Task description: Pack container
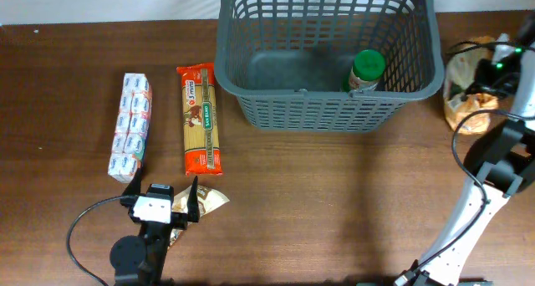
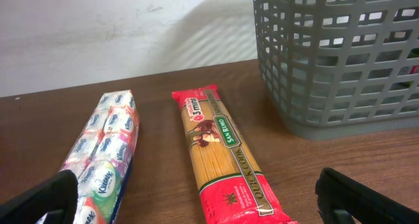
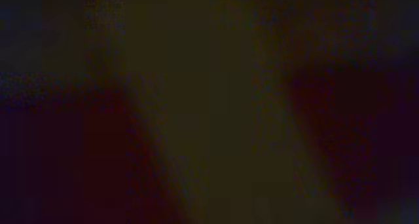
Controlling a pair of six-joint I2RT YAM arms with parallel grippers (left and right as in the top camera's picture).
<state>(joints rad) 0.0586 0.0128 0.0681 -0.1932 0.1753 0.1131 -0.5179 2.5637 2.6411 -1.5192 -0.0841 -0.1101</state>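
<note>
The plastic bag will leave my right gripper inside the dark grey container (image 1: pixel 319 65) beside the green-capped bottle.
The dark grey slotted container (image 1: pixel 328 112) stands at the back centre of the table and also shows in the left wrist view (image 2: pixel 340 60). A green-capped bottle (image 1: pixel 365 71) stands inside it at the right. My left gripper (image 1: pixel 164 186) is open and empty at the front left, just short of the near end of a red spaghetti pack (image 1: pixel 201 119). In the left wrist view the spaghetti (image 2: pixel 219 152) lies between my spread fingers (image 2: pixel 196 201). My right gripper (image 1: pixel 495 68) is at the far right by a plastic bag; its wrist view is black.
A tissue multipack (image 1: pixel 131 127) lies left of the spaghetti and shows in the left wrist view (image 2: pixel 105 152). A small gold-brown packet (image 1: pixel 209 202) lies beside my left gripper. A translucent plastic bag of goods (image 1: pixel 465 89) sits right of the container.
</note>
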